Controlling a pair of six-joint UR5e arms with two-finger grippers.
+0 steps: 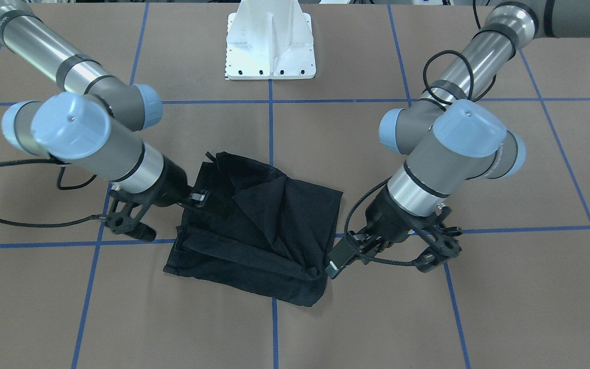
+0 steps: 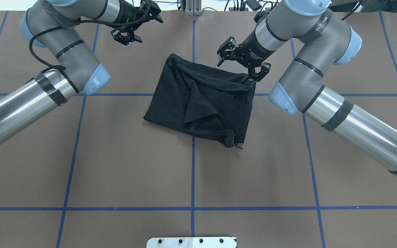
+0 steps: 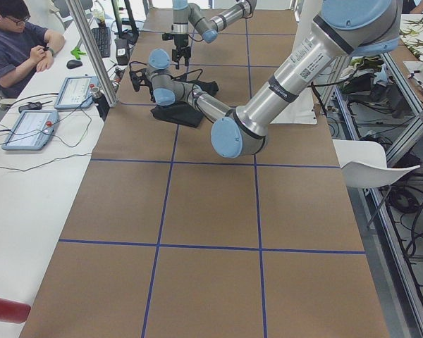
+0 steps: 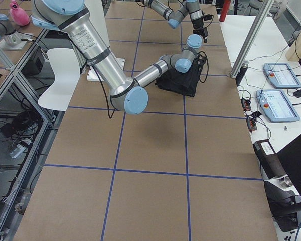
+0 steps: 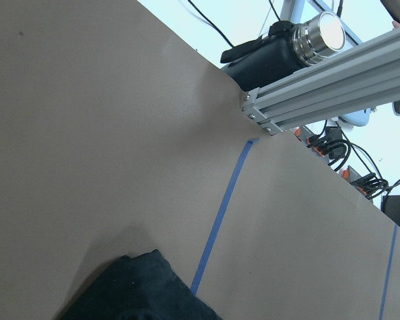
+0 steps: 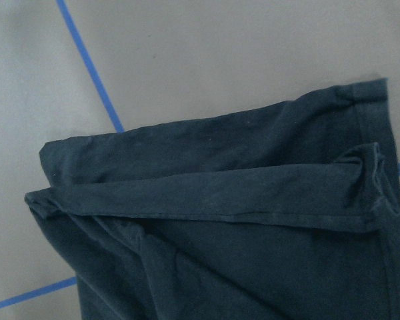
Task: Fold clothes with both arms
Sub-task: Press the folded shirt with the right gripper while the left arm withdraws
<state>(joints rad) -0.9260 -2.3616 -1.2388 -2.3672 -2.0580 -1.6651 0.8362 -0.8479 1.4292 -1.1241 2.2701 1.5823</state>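
The robot's right gripper should next close on the middle of the near edge (image 1: 283,176) of the black T-shirt, where it faces the white pedestal base.
The black T-shirt (image 1: 264,225) lies folded into a rough rectangle on the brown table, plain black side up, with loose creases across its middle. It also shows in the overhead view (image 2: 205,100). My left gripper (image 1: 337,261) hovers just off the shirt's far corner on my left, its jaws parted and empty. The left wrist view shows that corner (image 5: 140,290) lying on the table. My right gripper (image 1: 200,197) hangs over the shirt's far edge on my right (image 2: 248,78), open and holding nothing. The right wrist view looks down on the flat folded layers (image 6: 253,253).
The white pedestal base (image 1: 270,46) stands at my edge of the table. Blue tape lines (image 2: 193,172) grid the tabletop. An aluminium frame post (image 5: 320,90) and a steel flask (image 5: 323,33) stand past the far edge. An operator (image 3: 14,39) sits there with tablets.
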